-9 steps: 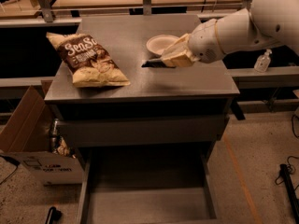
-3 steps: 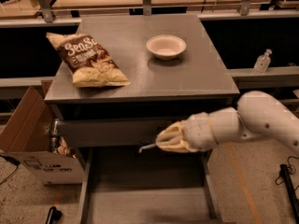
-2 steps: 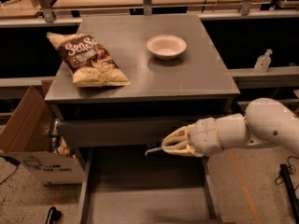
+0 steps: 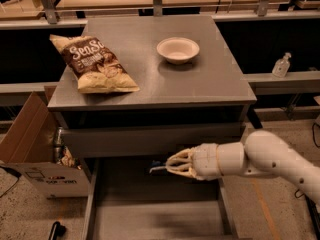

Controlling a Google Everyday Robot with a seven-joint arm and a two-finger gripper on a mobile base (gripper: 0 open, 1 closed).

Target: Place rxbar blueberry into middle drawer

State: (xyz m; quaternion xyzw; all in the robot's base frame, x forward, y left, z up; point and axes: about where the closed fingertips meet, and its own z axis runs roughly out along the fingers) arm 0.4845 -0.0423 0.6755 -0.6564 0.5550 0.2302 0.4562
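Note:
The rxbar blueberry, now held above the open middle drawer, will be let go by my gripper around the centre of the open middle drawer's grey bottom [image 4: 154,195].
My gripper [image 4: 170,167] hangs in front of the cabinet, just below the plain grey drawer front, over the back part of the open middle drawer [image 4: 91,204]. Its cream fingers are closed on the rxbar blueberry [image 4: 155,166], which shows only as a thin dark sliver with a pale edge sticking out to the left of the fingertips. The bar is held above the drawer's flat grey floor and does not touch it. The white arm reaches in from the right.
On the cabinet top lie a brown-and-cream chip bag [image 4: 95,64] at the left and a white bowl [image 4: 178,49] at the back right. The upper drawer front [image 4: 125,141] is shut. A cardboard box [image 4: 30,144] stands on the floor at the left. A clear bottle [image 4: 281,65] stands at the right.
The arm has come down from the cabinet top by the bowl to the front of the cabinet, carrying the bar. In the last second it sank a little lower toward the open drawer.

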